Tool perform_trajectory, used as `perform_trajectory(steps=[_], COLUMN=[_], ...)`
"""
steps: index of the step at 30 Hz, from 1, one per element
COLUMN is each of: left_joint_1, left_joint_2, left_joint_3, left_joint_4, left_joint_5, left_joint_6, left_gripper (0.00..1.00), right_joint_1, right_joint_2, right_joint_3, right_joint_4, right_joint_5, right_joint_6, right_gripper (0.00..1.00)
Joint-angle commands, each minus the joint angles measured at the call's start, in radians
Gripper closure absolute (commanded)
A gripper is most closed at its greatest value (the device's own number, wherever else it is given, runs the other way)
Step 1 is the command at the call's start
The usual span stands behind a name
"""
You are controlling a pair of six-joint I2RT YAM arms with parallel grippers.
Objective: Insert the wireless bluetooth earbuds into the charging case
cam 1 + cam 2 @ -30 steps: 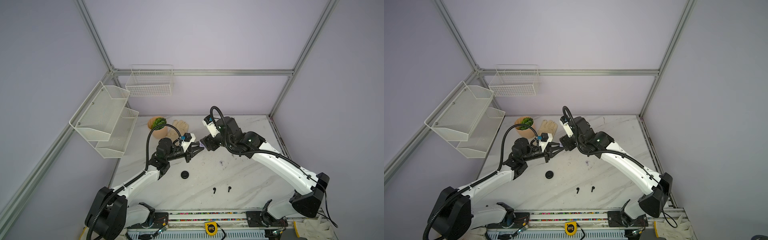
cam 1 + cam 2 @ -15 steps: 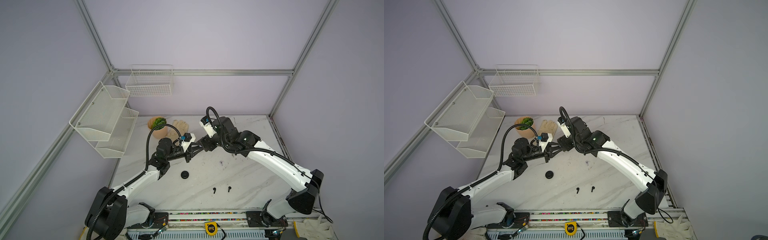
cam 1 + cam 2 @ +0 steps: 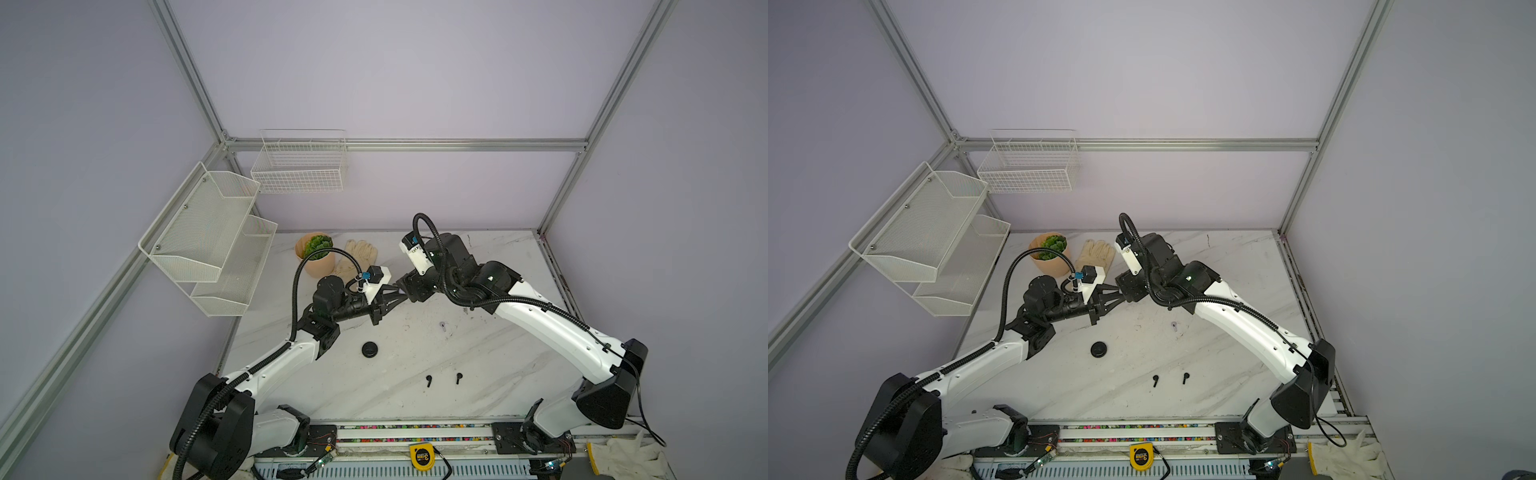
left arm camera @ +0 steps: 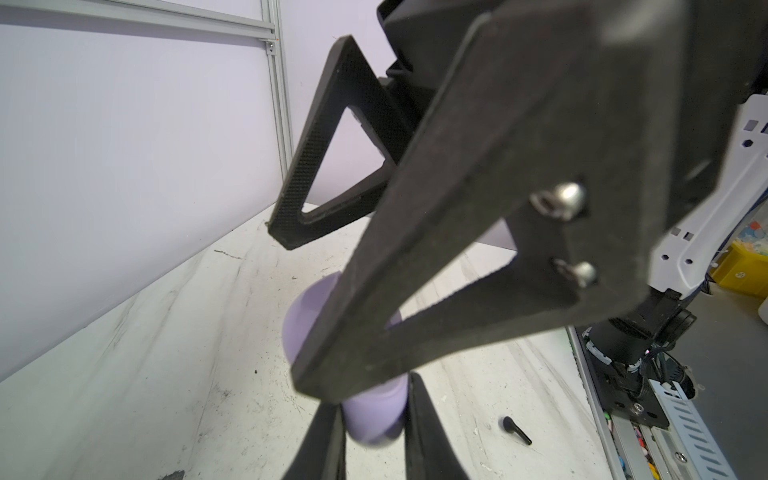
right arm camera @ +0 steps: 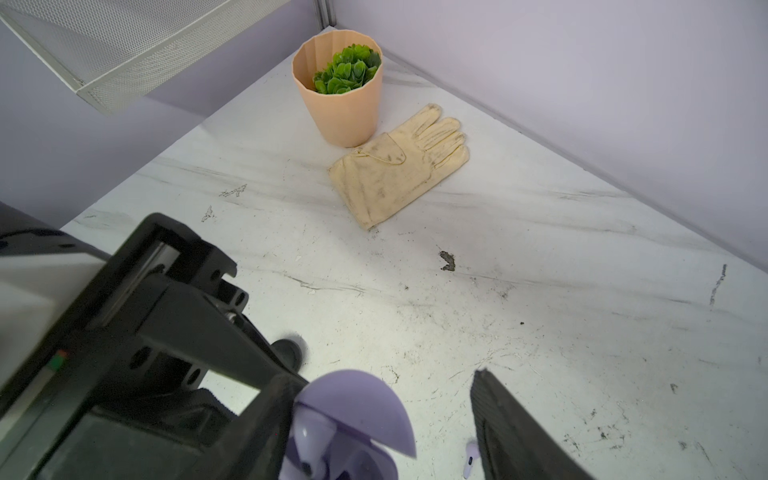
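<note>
The lilac earbud sits crooked, sticking out of its slot in the charging case, so the robot's right gripper will pinch its stem [image 5: 313, 464] and settle it in.
My left gripper [image 4: 374, 409] is shut on the lilac charging case [image 5: 357, 407], held above the table with its lid up. One lilac earbud [image 5: 309, 436] sits inside it. My right gripper [image 5: 382, 419] is open and straddles the case; one of its fingers [image 5: 511, 432] stands clear of it. In both top views the two grippers meet tip to tip [image 3: 400, 291] [image 3: 1119, 294]. Another lilac earbud [image 3: 443, 325] [image 5: 471, 455] lies on the table. Two black earbuds [image 3: 428, 380] [image 3: 459, 377] lie nearer the front, one of them also in the left wrist view [image 4: 516, 430].
A closed black round case [image 3: 369, 349] [image 3: 1099, 349] lies on the table. A peach plant pot [image 3: 318, 253] and a cream glove [image 5: 399, 166] sit at the back left. White mesh shelves [image 3: 208, 237] and a wire basket [image 3: 299, 166] hang on the walls.
My right gripper has moved only slightly left, close to the left gripper, and its fingers stand around the case. The left arm has held still.
</note>
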Motion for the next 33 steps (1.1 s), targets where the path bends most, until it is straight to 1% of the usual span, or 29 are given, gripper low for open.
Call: perform_trajectory(steps=[1,14,20,23,25,27,33], left_joint_1=[0.001,0.001,0.001,0.001,0.001,0.001,0.001], left_joint_2=[-0.021,-0.018,-0.02,-0.021,-0.021,-0.021,-0.026], left_joint_3=[0.068,0.07,0.071,0.07,0.069,0.069,0.074], left_joint_4=[0.048,0.052,0.052,0.052,0.053,0.053,0.049], left_joint_5=[0.0,-0.005,-0.003,-0.004,-0.003,0.002,0.011], left_joint_6=[0.015,0.009,0.008,0.008,0.008,0.009,0.014], left_gripper=[1.0,1.0,1.0,1.0,1.0,1.0,1.0], right_joint_1=[0.005,0.006,0.005,0.006,0.005,0.006,0.006], right_joint_2=[-0.038,-0.065,-0.054,-0.05,-0.056,-0.068,-0.089], right_joint_3=[0.018,-0.004,0.012,0.019,0.029,0.039,0.045], right_joint_4=[-0.004,-0.014,-0.03,-0.039,-0.041,-0.038,-0.035], right_joint_5=[0.009,0.008,-0.038,-0.042,-0.061,-0.112,-0.206], right_joint_6=[0.002,0.006,-0.005,-0.003,-0.003,-0.005,-0.021], right_gripper=[0.31,0.37,0.4,0.45,0.51,0.56,0.73])
